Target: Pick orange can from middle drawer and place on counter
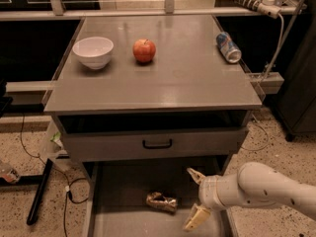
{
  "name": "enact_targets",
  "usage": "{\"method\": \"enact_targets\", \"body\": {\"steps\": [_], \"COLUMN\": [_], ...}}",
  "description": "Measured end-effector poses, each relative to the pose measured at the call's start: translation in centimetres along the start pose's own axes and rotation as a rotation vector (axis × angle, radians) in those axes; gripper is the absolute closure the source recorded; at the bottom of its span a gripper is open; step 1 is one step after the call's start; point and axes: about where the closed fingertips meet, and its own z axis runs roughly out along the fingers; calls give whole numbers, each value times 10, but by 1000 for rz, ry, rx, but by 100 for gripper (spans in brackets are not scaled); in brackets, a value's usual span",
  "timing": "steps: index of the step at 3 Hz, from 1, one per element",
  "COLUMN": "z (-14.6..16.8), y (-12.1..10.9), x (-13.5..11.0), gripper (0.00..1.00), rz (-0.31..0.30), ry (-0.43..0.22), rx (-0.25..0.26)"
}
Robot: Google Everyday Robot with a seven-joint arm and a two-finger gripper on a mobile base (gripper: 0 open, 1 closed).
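The robot's gripper needs to close around the orange can's end (171, 203) closest to its spread fingers, inside the open middle drawer.
The orange can (162, 202) lies on its side on the floor of the open middle drawer (123, 186), near the middle. It is dented, golden-orange and brown. My gripper (194, 198) is inside the drawer just right of the can, a short gap away. Its two pale fingers are spread wide apart, one up at the back (195, 175) and one down at the front (195, 219). It holds nothing. The counter (153, 78) is the grey top of the cabinet above.
On the counter stand a white bowl (93, 52) at the back left, a red apple (144, 51) beside it, and a blue-and-white can (228, 47) lying at the right edge. A closed grey drawer front with a black handle (157, 144) sits above the open drawer. Cables lie on the floor at left.
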Motion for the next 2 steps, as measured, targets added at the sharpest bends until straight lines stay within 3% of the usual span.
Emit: {"method": "enact_targets", "body": {"steps": [1,2], "z": [45,56], "y": [4,8], "x": [18,19], "gripper": [0,0], "rz": [28,32], "ry": [-42,-33], "rx": [1,-9]}}
